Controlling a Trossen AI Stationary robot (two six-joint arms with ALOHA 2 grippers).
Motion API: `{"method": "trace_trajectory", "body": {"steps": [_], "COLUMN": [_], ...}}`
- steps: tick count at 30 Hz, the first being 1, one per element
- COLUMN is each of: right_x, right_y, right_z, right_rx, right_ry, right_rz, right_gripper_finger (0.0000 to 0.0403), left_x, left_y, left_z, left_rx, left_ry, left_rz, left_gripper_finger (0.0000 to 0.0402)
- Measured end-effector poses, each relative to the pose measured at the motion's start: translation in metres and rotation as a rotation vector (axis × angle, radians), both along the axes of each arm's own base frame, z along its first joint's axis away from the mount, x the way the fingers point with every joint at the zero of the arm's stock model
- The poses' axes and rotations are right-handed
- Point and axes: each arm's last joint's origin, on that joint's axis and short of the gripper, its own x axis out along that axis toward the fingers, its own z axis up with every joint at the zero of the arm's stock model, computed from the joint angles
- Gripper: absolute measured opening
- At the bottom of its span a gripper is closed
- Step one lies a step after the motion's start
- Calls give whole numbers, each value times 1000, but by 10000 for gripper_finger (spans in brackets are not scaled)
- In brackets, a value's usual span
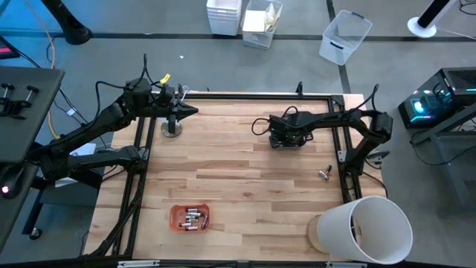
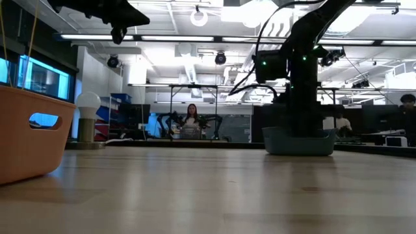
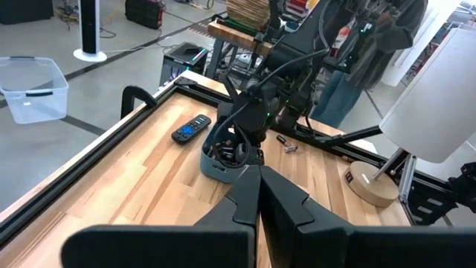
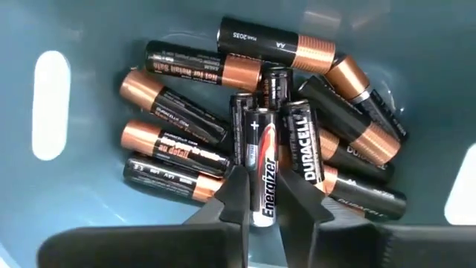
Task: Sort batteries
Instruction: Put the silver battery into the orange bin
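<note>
Next, I release the black and silver battery, still down in the blue-grey bin, from my right gripper atop the batteries in the orange tray (image 1: 200, 215).
A blue-grey bin (image 1: 286, 141) at the table's far middle holds several dark batteries with copper bands (image 4: 186, 145). My right gripper (image 4: 264, 208) reaches down into the bin and is shut on a black and silver battery (image 4: 262, 160) on top of the heap. The bin's wall hides its fingers in the low view. An orange tray (image 1: 190, 217) near the front edge holds several more batteries. A loose battery (image 1: 325, 174) lies on the table at the right. My left gripper (image 1: 182, 112) hangs shut over the far left of the table, holding nothing. My right gripper pinches the black and silver battery between its two fingers (image 4: 230, 197), on its long sides (image 4: 262, 201), near the end away from its plus mark. The fingers come from above, pointing down, and lie across it. The battery rests on the others in the bin.
A dark remote (image 3: 191, 128) lies on the table beside the bin. A white lamp (image 1: 368, 231) stands at the near right corner. A black frame rail (image 1: 253, 95) runs round the table's edge. Bare wood lies between the bin and the orange tray.
</note>
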Motion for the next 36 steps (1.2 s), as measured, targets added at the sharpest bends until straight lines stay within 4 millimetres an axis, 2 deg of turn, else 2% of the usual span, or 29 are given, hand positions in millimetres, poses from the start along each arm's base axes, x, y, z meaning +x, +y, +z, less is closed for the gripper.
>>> {"method": "trace_trajectory", "body": {"steps": [3, 8, 11, 15, 19, 27, 30, 33, 36], "right_x": [1, 2, 3, 8, 9, 7, 15, 44, 75], "right_y": [0, -1, 0, 4, 9, 10, 16, 30, 55], "right_z": [0, -4, -10, -8, 7, 62, 86, 104, 113], "right_rx": [-3, 0, 4, -19, -48, -164, -205, -179, -112], "right_ry": [-10, 12, 41, 30, 10, -58, -185, -490, -805], "right_rz": [-18, 30, 38, 60, 85, 93, 202, 444, 744], "right_gripper_finger": [36, 70, 37, 35, 35, 35, 35, 35, 35], "left_x": [0, 0, 0, 0, 0, 0, 0, 0, 0], "left_y": [0, 0, 0, 0, 0, 0, 0, 0, 0], "left_z": [0, 0, 0, 0, 0, 0, 0, 0, 0], "left_rx": [-1, 0, -1, -1, -1, 11, 17, 25, 27], "left_ry": [1, 1, 1, 0, 0, 1, 1, 3, 3], "left_rz": [0, 0, 0, 0, 0, -2, -4, -4, -2], "left_gripper_finger": [0, 0, 0, 0, 0, 0, 0, 0, 0]}}
